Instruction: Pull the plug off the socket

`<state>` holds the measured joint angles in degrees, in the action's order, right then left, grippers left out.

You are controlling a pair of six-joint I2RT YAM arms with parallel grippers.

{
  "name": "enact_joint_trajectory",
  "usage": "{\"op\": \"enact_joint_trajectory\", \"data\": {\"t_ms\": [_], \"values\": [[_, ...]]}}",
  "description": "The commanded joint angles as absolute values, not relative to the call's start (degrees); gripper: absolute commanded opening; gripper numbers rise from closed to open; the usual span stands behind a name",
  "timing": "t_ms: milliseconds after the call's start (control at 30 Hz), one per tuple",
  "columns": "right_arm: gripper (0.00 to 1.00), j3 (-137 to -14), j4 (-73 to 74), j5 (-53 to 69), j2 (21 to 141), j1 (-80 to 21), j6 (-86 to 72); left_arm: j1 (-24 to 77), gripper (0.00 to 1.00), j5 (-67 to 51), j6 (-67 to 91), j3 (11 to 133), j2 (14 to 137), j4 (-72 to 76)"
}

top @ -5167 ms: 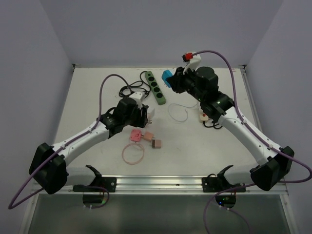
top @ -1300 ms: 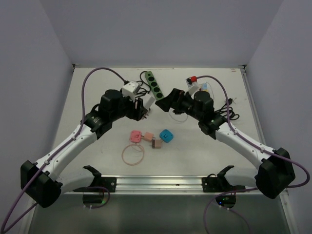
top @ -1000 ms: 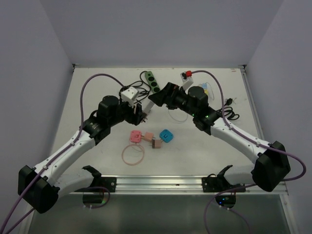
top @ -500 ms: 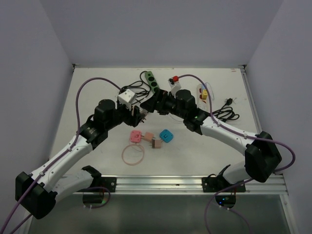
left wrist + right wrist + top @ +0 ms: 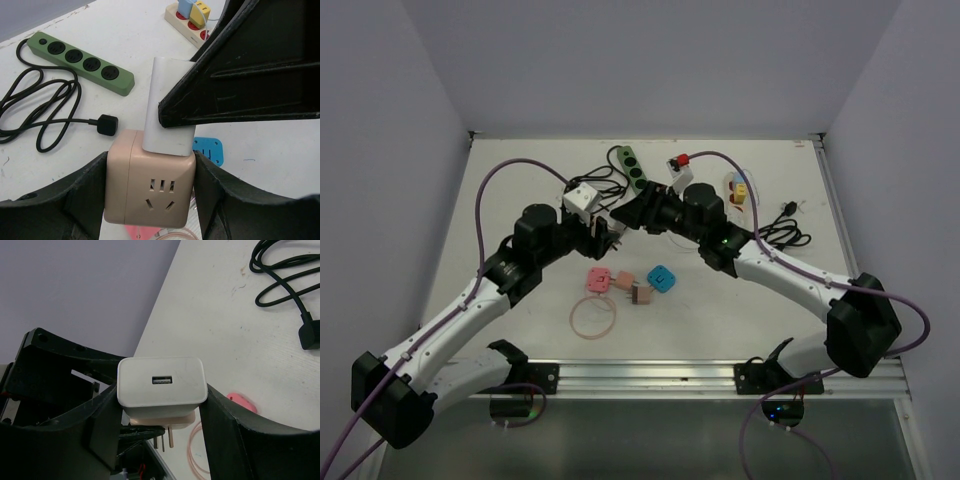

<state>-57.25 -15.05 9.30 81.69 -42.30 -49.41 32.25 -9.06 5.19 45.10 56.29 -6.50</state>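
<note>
My right gripper has the white plug. Next, I set it down on the table (image 5: 635, 281) between the blue adapter and the brown adapter.
A beige cube socket (image 5: 150, 185) hangs above the table with my left gripper (image 5: 152, 189) shut on its two sides. A white plug (image 5: 167, 120) with a USB port sits in the socket's top face. My right gripper (image 5: 161, 390) is shut on the plug (image 5: 161, 382), one finger pressed on each side. Below the plug, the beige socket (image 5: 160, 421) and its metal pins show. In the top view the two grippers meet at mid-table, left gripper (image 5: 604, 232) and right gripper (image 5: 626, 214), and they hide most of the socket and plug.
A green power strip (image 5: 633, 165) with a black cable lies at the back. A beige strip (image 5: 735, 190) holds coloured plugs at back right, beside a black cord (image 5: 785, 235). Below the grippers lie a blue adapter (image 5: 662, 278), pink adapter (image 5: 598, 280), brown adapter (image 5: 640, 294) and pink cable ring (image 5: 592, 317).
My right arm has swung left from the back right to the plug, and its jaws have closed from wide open onto it. The left gripper has kept hold of the socket.
</note>
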Motion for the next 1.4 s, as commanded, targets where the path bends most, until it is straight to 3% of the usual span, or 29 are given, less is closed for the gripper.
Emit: {"op": "enact_joint_trajectory", "data": {"t_ms": [0, 367, 733, 933, 1167, 1367], "values": [[0.00, -58.3, -14.7, 4.6, 75.5, -39.7, -48.1, 32.3, 0.00, -6.9, 3.0, 46.1, 55.3, -3.2], [0.00, -61.1, -1.1, -1.8, 65.3, -30.2, -42.1, 32.4, 0.00, -8.4, 0.9, 49.4, 60.8, -9.6], [0.00, -67.8, 11.9, -11.2, 63.4, -28.5, -33.1, 34.3, 0.00, -8.7, 0.3, 51.2, 65.1, -12.7], [0.00, -66.7, 16.1, -3.9, 67.4, -28.1, -30.2, 34.3, 0.00, 1.0, 2.1, 50.6, 64.1, -12.2], [0.00, -62.1, 22.2, 6.0, 76.3, -28.3, -26.7, 32.2, 0.00, 20.6, 7.2, 52.1, 66.8, -15.7], [0.00, -60.5, 31.5, 5.0, 83.6, -28.4, -22.1, 29.2, 0.00, 24.0, 9.7, 52.4, 67.0, -16.5]]}}
